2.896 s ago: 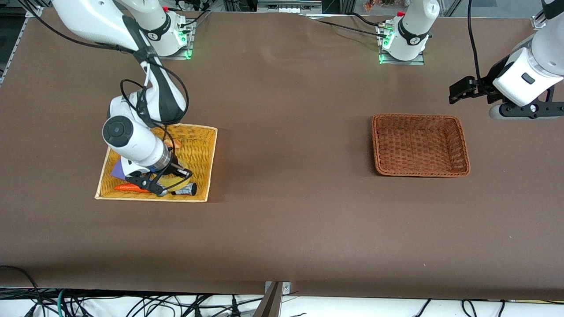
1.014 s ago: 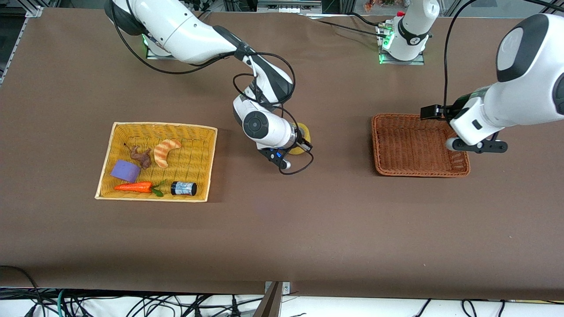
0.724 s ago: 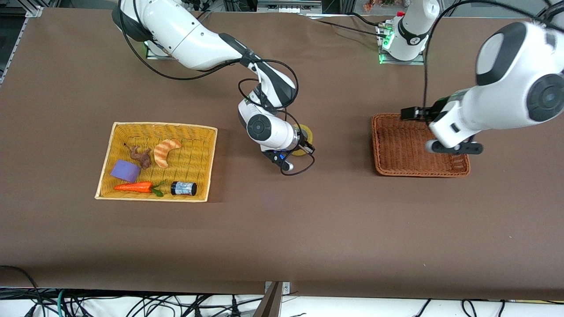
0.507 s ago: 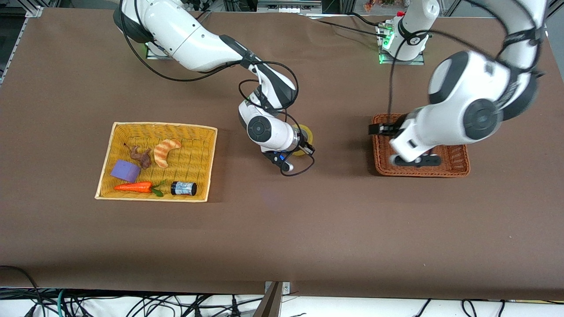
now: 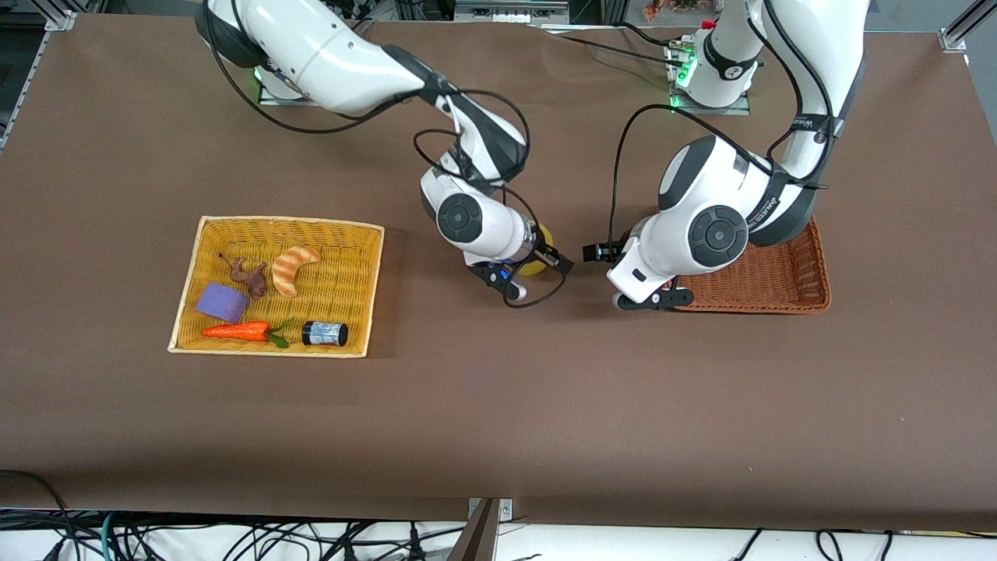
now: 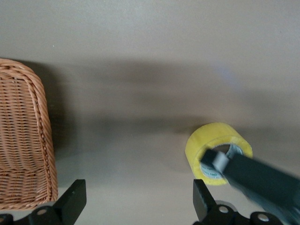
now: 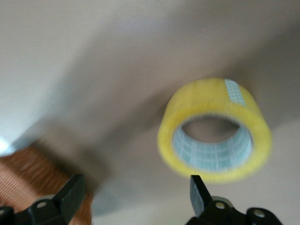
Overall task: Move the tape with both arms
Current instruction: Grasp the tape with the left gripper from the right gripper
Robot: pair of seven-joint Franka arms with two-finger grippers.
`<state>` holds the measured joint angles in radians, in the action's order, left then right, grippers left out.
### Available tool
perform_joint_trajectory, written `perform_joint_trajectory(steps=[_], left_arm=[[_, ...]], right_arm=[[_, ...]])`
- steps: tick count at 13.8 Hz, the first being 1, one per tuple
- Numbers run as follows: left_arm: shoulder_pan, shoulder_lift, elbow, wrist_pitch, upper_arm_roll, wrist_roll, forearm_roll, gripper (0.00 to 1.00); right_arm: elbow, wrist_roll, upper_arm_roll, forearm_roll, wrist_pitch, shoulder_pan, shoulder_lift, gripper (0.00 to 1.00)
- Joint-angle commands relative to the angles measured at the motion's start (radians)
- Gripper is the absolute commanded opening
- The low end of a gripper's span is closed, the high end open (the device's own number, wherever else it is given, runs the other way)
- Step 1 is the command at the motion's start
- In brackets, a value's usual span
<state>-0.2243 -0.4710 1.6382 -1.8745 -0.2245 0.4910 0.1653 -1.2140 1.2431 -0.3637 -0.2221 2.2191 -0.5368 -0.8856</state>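
The robot's left gripper should next go to the yellow tape and close on the tape's side [image 5: 547, 241] [image 6: 193, 161] that faces the brown basket.
The yellow tape [image 5: 537, 267] with its grey core is at the middle of the table, mostly hidden under my right wrist. In the right wrist view the tape [image 7: 214, 130] sits just past one fingertip, not between the fingers; my right gripper [image 7: 133, 199] is open, also seen from the front [image 5: 554, 262]. My left gripper [image 5: 598, 252] is open and empty, over the table between the tape and the brown basket [image 5: 779, 290]. In the left wrist view, the tape [image 6: 206, 140] lies ahead of my left gripper [image 6: 138, 204], with a right gripper finger [image 6: 262, 180] at its core.
A yellow basket [image 5: 288, 223] toward the right arm's end holds a croissant [image 5: 292, 269], a carrot [image 5: 234, 331], a purple block [image 5: 222, 302], a brown figure [image 5: 249, 274] and a black-and-white cylinder [image 5: 325, 333]. The brown basket also shows in the left wrist view [image 6: 23, 140].
My left arm has swung from over the brown basket toward the middle, bringing its gripper close to the tape. My right gripper has moved from the yellow basket to the middle with the tape.
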Motion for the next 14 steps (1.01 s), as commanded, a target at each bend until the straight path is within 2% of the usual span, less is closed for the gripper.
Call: perform_joint_trajectory(steps=[1, 4, 6, 9, 11, 14], left_arm=[[-0.003, 0.02, 0.051, -0.054, 0.001, 0.008, 0.025, 1.0], [-0.006, 0.022, 0.127, -0.159, -0.016, 0.008, 0.078, 1.0], [-0.009, 0.015, 0.17, -0.233, -0.042, 0.008, 0.089, 1.0], [-0.062, 0.003, 0.218, -0.32, -0.056, 0.053, 0.088, 1.0], [-0.116, -0.027, 0.239, -0.391, -0.055, 0.096, 0.088, 1.0], [-0.158, -0.103, 0.242, -0.492, -0.055, 0.118, 0.086, 1.0]], right_arm=[[-0.007, -0.025, 0.008, 0.012, -0.108, 0.047, 0.103, 1.0], [-0.016, -0.219, 0.012, 0.15, -0.247, 0.122, 0.177, 1.0], [-0.019, -0.424, 0.054, 0.176, -0.396, 0.184, 0.247, 1.0], [-0.019, -0.818, 0.199, 0.164, -0.573, 0.254, 0.336, 1.0], [-0.018, -1.008, 0.302, 0.162, -0.601, 0.299, 0.362, 1.0], [-0.015, -1.106, 0.385, 0.173, -0.663, 0.345, 0.396, 1.0]])
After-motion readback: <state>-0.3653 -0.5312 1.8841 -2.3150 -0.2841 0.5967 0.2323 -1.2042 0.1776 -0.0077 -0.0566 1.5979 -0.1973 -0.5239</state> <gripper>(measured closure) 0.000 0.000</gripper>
